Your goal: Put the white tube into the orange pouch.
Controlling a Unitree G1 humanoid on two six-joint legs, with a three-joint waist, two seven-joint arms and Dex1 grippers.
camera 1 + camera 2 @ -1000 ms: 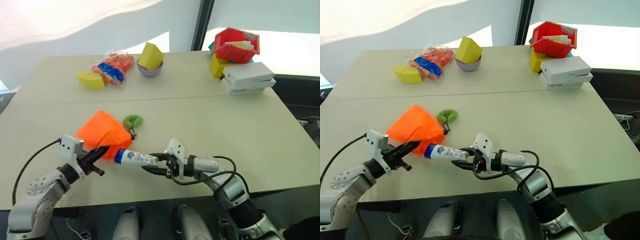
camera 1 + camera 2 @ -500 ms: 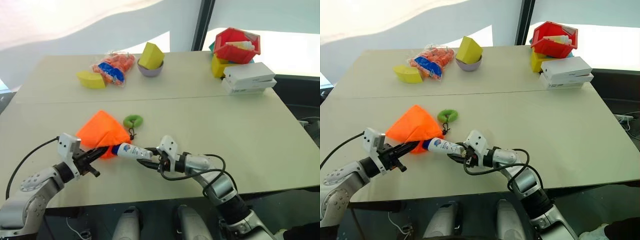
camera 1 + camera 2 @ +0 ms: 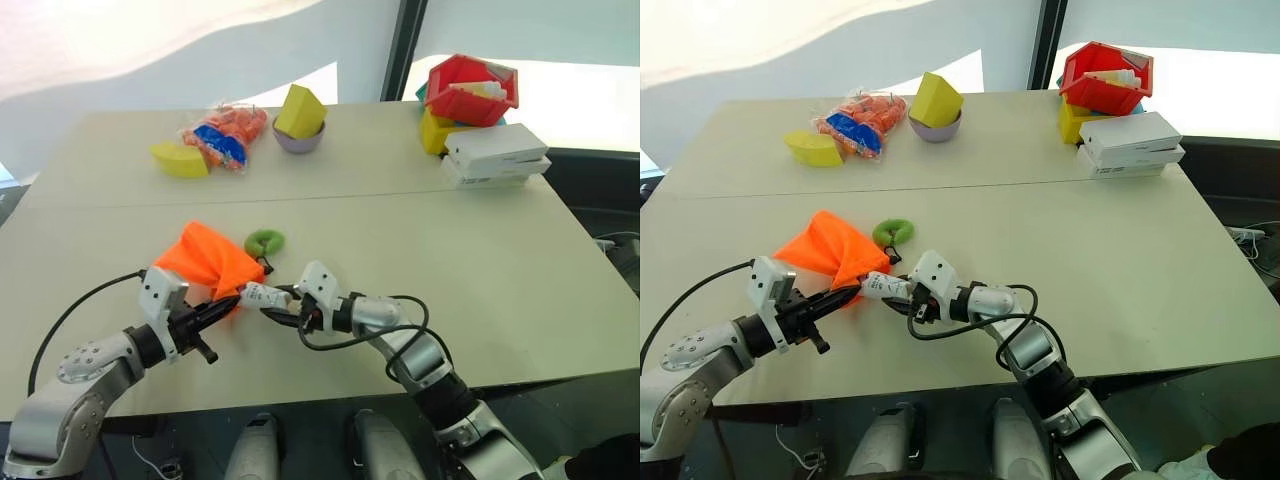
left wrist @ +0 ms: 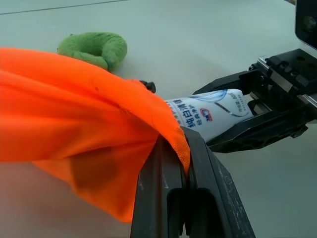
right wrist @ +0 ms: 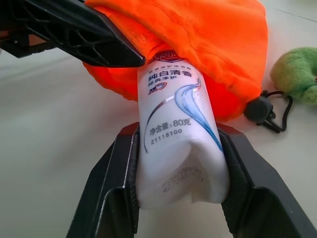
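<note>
Next, I release the white tube from my right gripper inside the orange pouch (image 3: 218,290) (image 5: 169,38), so that the flat end of the tube sits just within the opening of the pouch.
The orange pouch (image 3: 208,262) lies near the table's front left, its cord ending in a black toggle. My left gripper (image 3: 222,308) is shut on the pouch's lower edge (image 4: 171,130), lifting it. The white tube (image 5: 178,134) with blue label marks is clamped at its flat end by my right gripper (image 3: 283,303). The tube (image 3: 262,295) points left, and its cap end is hidden inside the pouch's mouth. The two grippers sit close together, fingertips almost meeting at the opening.
At the back left lie a clear bag of orange and blue items (image 3: 222,134), a yellow wedge (image 3: 180,159) and a bowl holding a yellow block (image 3: 300,118). At the back right are white flat boxes (image 3: 496,155) and a red basket (image 3: 472,90).
My right gripper has pushed the tube leftward, and its blue cap has gone inside the pouch. My left gripper has shifted right and lifted the pouch's edge.
</note>
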